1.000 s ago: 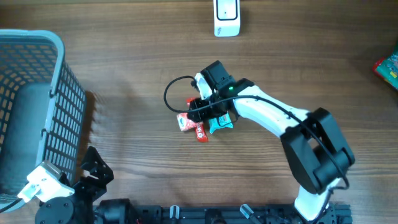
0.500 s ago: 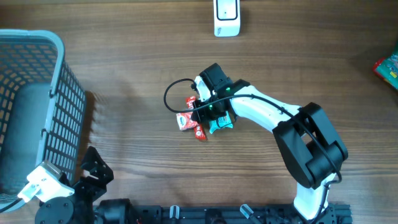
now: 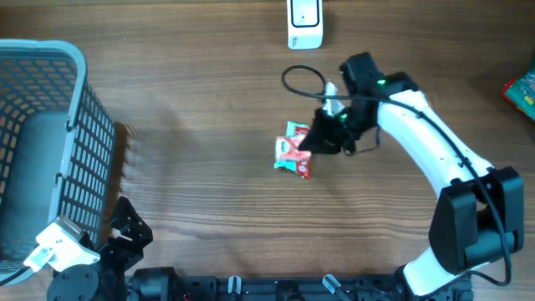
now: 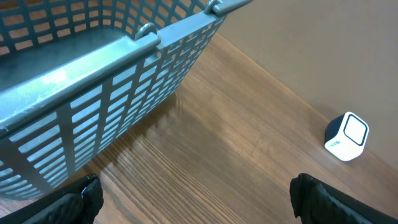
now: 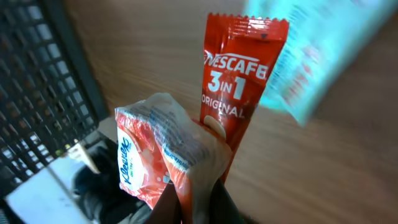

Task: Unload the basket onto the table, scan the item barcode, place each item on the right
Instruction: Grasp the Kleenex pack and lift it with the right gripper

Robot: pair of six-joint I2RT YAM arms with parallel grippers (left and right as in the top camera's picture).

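The robot's right gripper is pinching the red Nescafé sachet together with the Kleenex tissue pack, so it should set both down and take the pack alone (image 5: 161,149) before scanning.
My right gripper (image 5: 194,200) is shut on the clear wrapper of a red-and-white Kleenex tissue pack (image 5: 146,163). A red Nescafé 3-in-1 sachet (image 5: 239,74) stands up right behind the pack, against the fingers. A blurred teal packet (image 5: 311,56) shows beyond it. From overhead, the right gripper (image 3: 322,138) holds this bundle (image 3: 292,152) near the table's middle. The white barcode scanner (image 3: 304,23) stands at the far edge, straight beyond the bundle, and also shows in the left wrist view (image 4: 347,137). My left gripper (image 4: 199,202) is open and empty, high over the wood.
A grey-blue mesh basket (image 3: 84,79) fills the left side and looms close in the left wrist view (image 4: 124,81). A red-and-green packet (image 3: 522,88) lies at the right edge. The right arm's cable (image 3: 301,79) loops above the bundle.
The right gripper closed on the items, then carried the bundle to the right and toward the far edge. The left arm has not moved.
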